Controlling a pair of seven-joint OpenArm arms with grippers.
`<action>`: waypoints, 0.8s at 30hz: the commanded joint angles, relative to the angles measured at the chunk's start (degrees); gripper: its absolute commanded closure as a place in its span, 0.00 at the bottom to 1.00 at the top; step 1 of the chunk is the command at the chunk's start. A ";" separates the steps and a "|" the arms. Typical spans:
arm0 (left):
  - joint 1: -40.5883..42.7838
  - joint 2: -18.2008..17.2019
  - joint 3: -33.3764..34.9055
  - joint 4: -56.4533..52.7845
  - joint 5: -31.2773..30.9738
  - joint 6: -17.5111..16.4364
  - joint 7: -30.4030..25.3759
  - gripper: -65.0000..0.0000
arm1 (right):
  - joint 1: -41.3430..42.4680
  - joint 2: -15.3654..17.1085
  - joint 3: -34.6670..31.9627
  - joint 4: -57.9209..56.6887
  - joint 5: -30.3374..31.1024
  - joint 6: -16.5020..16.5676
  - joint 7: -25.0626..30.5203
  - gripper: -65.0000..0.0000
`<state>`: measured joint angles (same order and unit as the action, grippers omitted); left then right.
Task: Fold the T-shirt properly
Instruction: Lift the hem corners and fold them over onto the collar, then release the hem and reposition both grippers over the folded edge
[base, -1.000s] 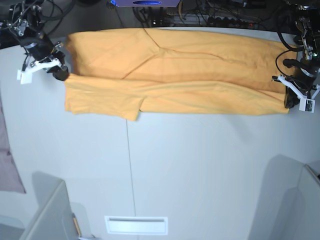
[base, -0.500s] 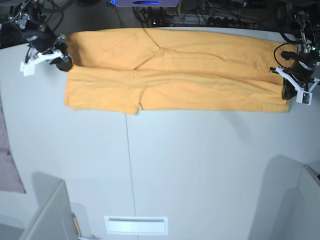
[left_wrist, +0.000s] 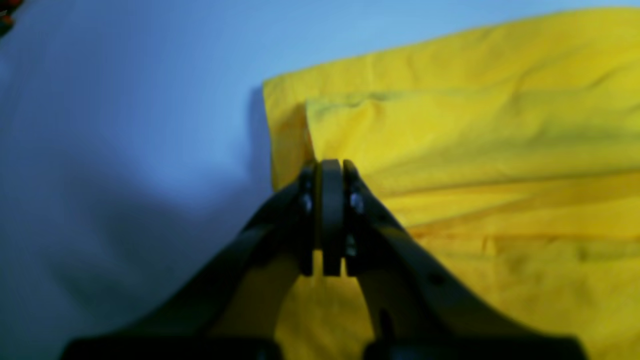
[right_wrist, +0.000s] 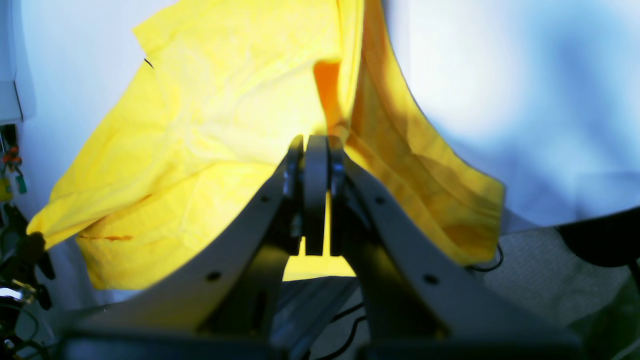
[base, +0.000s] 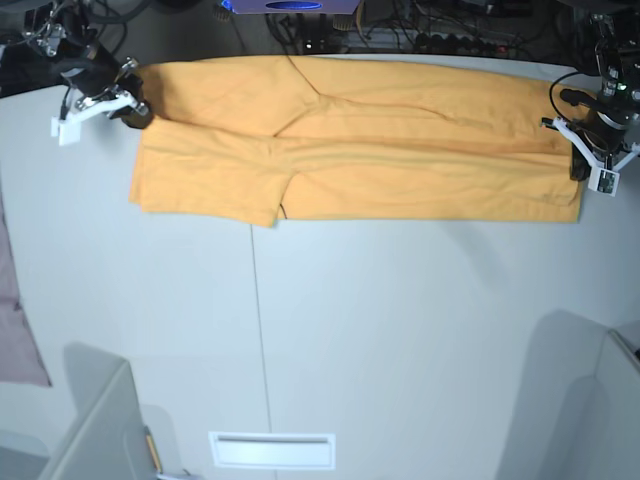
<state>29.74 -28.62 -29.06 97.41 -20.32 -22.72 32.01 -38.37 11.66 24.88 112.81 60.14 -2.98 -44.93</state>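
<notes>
My right gripper is at the end of the T-shirt (base: 184, 131), which lies along the table edge near my base, so next I grab it farther in and move it outward before folding.
The orange-yellow T-shirt (base: 380, 150) lies in a long, lengthwise-folded band across the part of the white table (base: 400, 330) near my base. My right gripper (base: 135, 112) is at its left end in the base view. In the right wrist view it (right_wrist: 316, 142) is shut on the T-shirt (right_wrist: 225, 125), which hangs lifted from the tips. My left gripper (base: 577, 165) is at the shirt's right end. In the left wrist view it (left_wrist: 330, 167) is shut on the edge of the T-shirt (left_wrist: 475, 150), low over the table.
A pale pinkish-grey cloth (base: 15, 320) hangs at the left edge. Cables and equipment (base: 420, 30) crowd the table edge near my base. Grey panels stand at the front left (base: 100, 420) and front right (base: 600, 400). A white slot plate (base: 272, 450) sits at the front.
Both grippers have moved back toward my base with the shirt's ends in them. The shirt's outer edge has slid a little closer to my base and the band is narrower.
</notes>
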 joint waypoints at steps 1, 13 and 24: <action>-0.15 -1.14 -0.70 0.92 -0.39 0.26 -1.46 1.00 | -0.09 0.60 0.39 0.64 0.74 0.65 0.58 1.00; -0.07 -1.14 -0.08 0.22 0.23 0.26 -1.28 1.00 | 0.00 0.52 0.30 -1.74 -0.05 0.65 0.49 1.00; 0.90 -1.66 -0.17 -3.56 0.23 0.26 -1.20 1.00 | 2.11 0.52 0.30 -3.58 -1.19 0.48 -2.15 0.98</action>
<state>30.65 -28.93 -28.42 93.21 -19.92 -22.76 31.77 -36.27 11.49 24.86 108.40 58.06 -3.01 -48.03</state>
